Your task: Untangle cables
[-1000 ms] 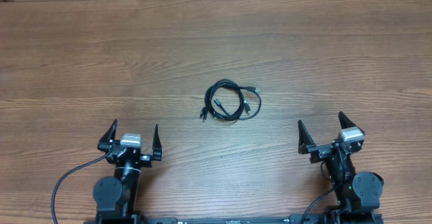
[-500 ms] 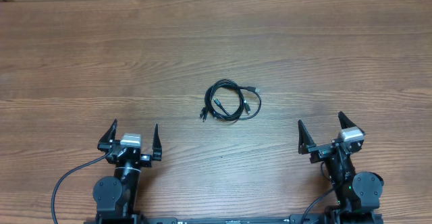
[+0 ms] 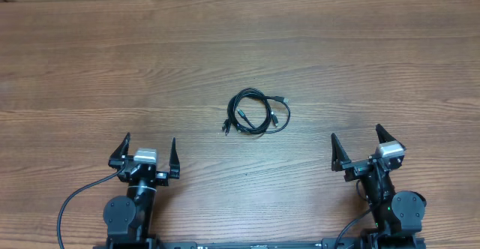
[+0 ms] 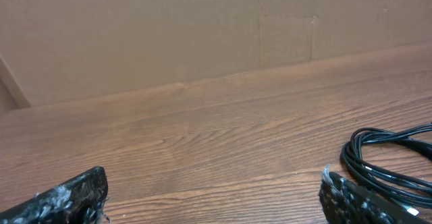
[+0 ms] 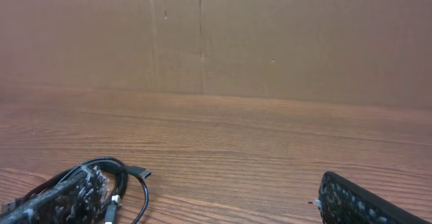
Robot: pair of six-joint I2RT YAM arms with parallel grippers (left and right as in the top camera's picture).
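Next, I close my left gripper on the bundled side of the black coil (image 3: pixel 232 115) (image 4: pixel 364 172) nearest to it, next to the plug ends sticking out there.
The cables (image 3: pixel 257 112) lie as a small black coil with silver-tipped plug ends at the middle of the wooden table. My left gripper (image 3: pixel 147 150) is open and empty near the front left, apart from the coil. My right gripper (image 3: pixel 360 148) is open and empty near the front right, also apart from it. In the left wrist view the coil (image 4: pixel 388 160) shows at the right edge, beyond my open fingers (image 4: pixel 212 197). In the right wrist view the coil (image 5: pixel 111 183) lies at the lower left, partly behind my left finger; my fingers (image 5: pixel 209 200) are wide apart.
A brown cardboard wall (image 4: pixel 169 28) stands along the table's far edge, also in the right wrist view (image 5: pixel 270 35). A thick black arm wire (image 3: pixel 71 204) curves at the front left beside the left arm's base.
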